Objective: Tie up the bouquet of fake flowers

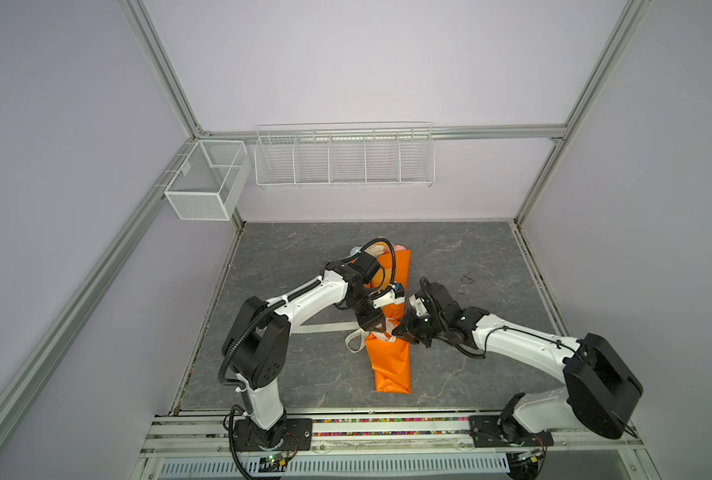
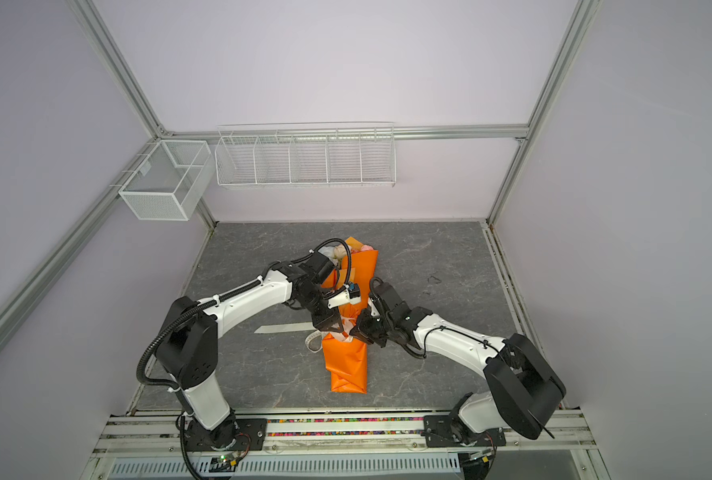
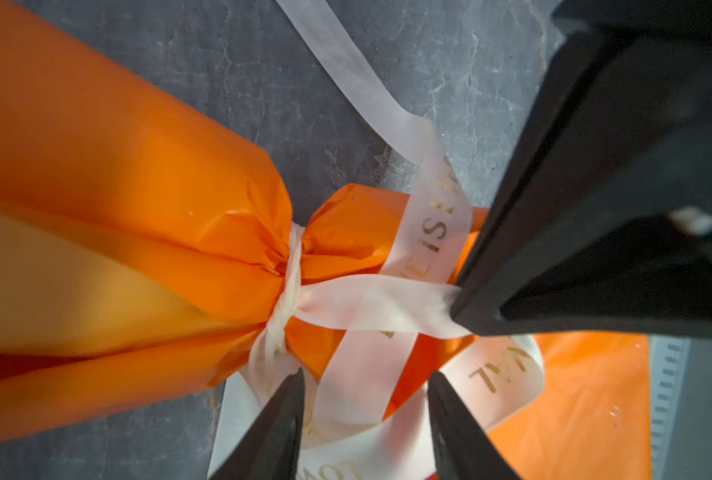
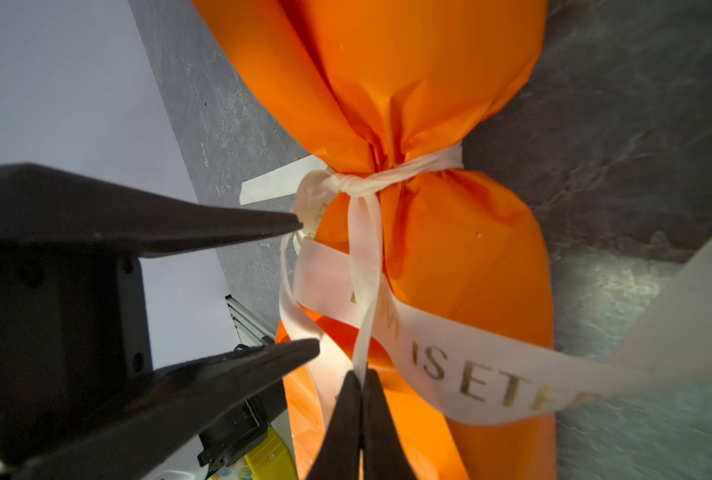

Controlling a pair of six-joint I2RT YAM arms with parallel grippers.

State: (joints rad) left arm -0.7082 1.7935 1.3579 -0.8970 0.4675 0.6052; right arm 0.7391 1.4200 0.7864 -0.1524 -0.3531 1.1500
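Observation:
I need to use my left gripper to pinch the ribbon [image 3: 332, 302] close to the knot, as its loop lies loose below the knot, before my right gripper frees the piece of ribbon.
The bouquet of fake flowers [image 1: 389, 365] [image 2: 346, 365] lies on the grey table, wrapped in orange paper, its pale flower heads [image 1: 377, 250] pointing to the back. A cream ribbon [image 3: 288, 286] [image 4: 350, 183] with gold lettering is knotted tight round the paper's waist. My left gripper [image 3: 367, 374] [image 1: 381, 332] is open just over the knot, with a loose ribbon loop lying between its fingers. My right gripper [image 4: 360, 374] [image 1: 396, 332] is shut on a thin ribbon strand [image 4: 364, 257] that runs taut from the knot. The two grippers nearly touch.
One ribbon tail [image 1: 325, 327] lies flat on the table to the left of the bouquet. A mesh basket [image 1: 204, 183] and a wire rack [image 1: 344, 156] hang on the back walls. A small dark scrap [image 1: 466, 279] lies to the right.

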